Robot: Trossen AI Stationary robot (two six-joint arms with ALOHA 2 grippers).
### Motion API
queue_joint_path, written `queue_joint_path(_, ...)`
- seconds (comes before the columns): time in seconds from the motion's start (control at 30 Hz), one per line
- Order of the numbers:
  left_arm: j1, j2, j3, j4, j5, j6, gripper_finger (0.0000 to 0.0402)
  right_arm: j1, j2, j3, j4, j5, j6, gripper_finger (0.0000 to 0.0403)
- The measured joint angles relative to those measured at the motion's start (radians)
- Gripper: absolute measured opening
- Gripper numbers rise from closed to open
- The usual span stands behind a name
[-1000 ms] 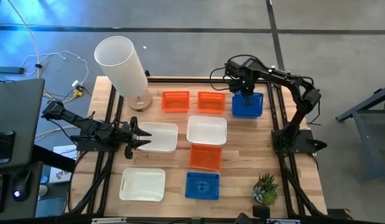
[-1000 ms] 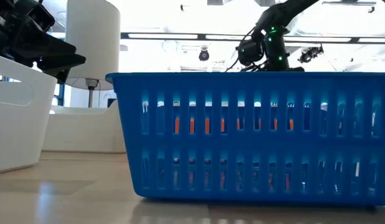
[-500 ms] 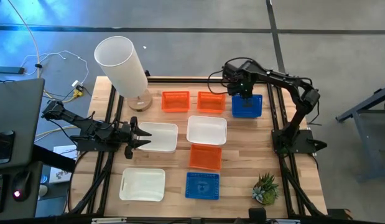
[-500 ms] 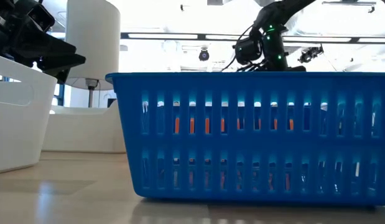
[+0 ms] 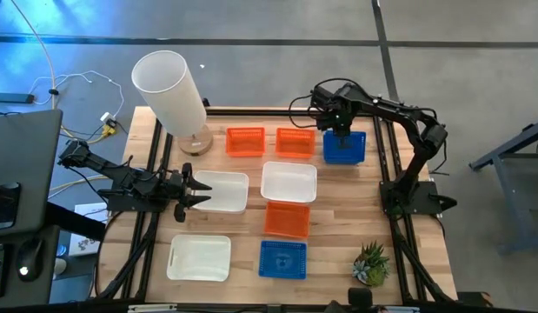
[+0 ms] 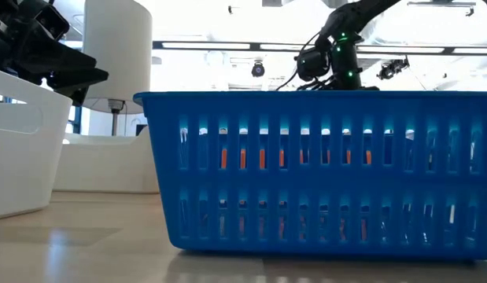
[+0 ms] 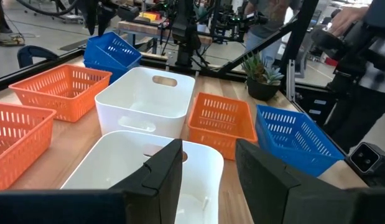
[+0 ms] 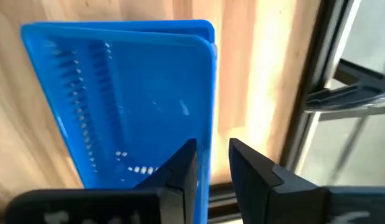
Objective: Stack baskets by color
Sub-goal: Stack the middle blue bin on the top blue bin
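My right gripper will grab the upper basket's rim (image 8: pixel 208 118) and lift it to straighten it, because the upper blue basket sits crooked in the lower blue basket.
At the far right of the table, one blue basket (image 5: pixel 345 148) sits nested in another (image 8: pixel 117 26). My right gripper (image 8: pixel 211 168) points down over this stack, open. One finger stands inside the upper basket's wall and one outside; I cannot tell whether either touches it. A third blue basket (image 5: pixel 282 259) rests near the front edge. Two orange baskets (image 5: pixel 245 141) (image 5: pixel 295 142) stand along the far edge and one (image 5: pixel 287 219) in the middle. Three white baskets (image 5: pixel 288 183) (image 5: pixel 221 191) (image 5: pixel 199 258) lie apart. My left gripper (image 5: pixel 195 193) waits open and level over the left white basket's left end (image 7: pixel 117 168).
A tall white cylinder (image 5: pixel 173 87) on a wooden base (image 5: pixel 195 139) stands at the far left corner. A small green plant (image 5: pixel 370 263) stands at the near right corner. Black frame rails (image 5: pixel 386 148) run along the table's edges beside the blue stack.
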Motion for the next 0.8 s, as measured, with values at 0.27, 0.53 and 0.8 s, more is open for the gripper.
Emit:
queue_joint_path(0.27, 0.0, 0.0, 0.0, 0.0, 0.0, 0.0, 0.0137, 0.0, 0.002, 0.0, 0.001, 0.001, 0.021, 0.0078)
queue_joint_path(0.53, 0.0, 0.0, 0.0, 0.0, 0.0, 0.019, 0.0137, -0.012, 0.051, 0.0, 0.007, 0.025, 0.086, 0.0066)
queue_joint_path(0.8, 0.0, 0.0, 0.0, 0.0, 0.0, 0.019, 0.0137, -0.012, 0.05, -0.001, -0.016, 0.062, 0.092, 0.0008)
